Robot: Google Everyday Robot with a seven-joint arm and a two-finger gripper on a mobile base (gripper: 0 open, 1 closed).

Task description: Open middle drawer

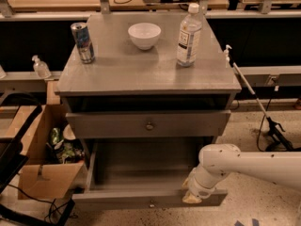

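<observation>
My gripper is on the bottom drawer's front edge. It will let go of it a bit further out, over the part of the floor (194, 210) just in front of the drawer.
The grey cabinet (150, 76) has three levels. The middle drawer (117, 125) is a wide low grey front with a small round metal knob (149, 125), and it sits below a dark gap under the cabinet top. Below it the taller bottom drawer (136, 199) is pulled far out and looks empty inside. My gripper (191, 195), at the end of the white arm (244, 164), rests at the top edge of the bottom drawer's front, right of centre. It is well below and to the right of the middle drawer's knob. Above the middle drawer I see only a dark gap.
On the cabinet top stand a can (83, 42), a white bowl (144, 35) and a water bottle (189, 35). An open cardboard box (44, 173) with clutter sits on the floor at the left. Cables and a stick-like tool (254, 98) are at the right.
</observation>
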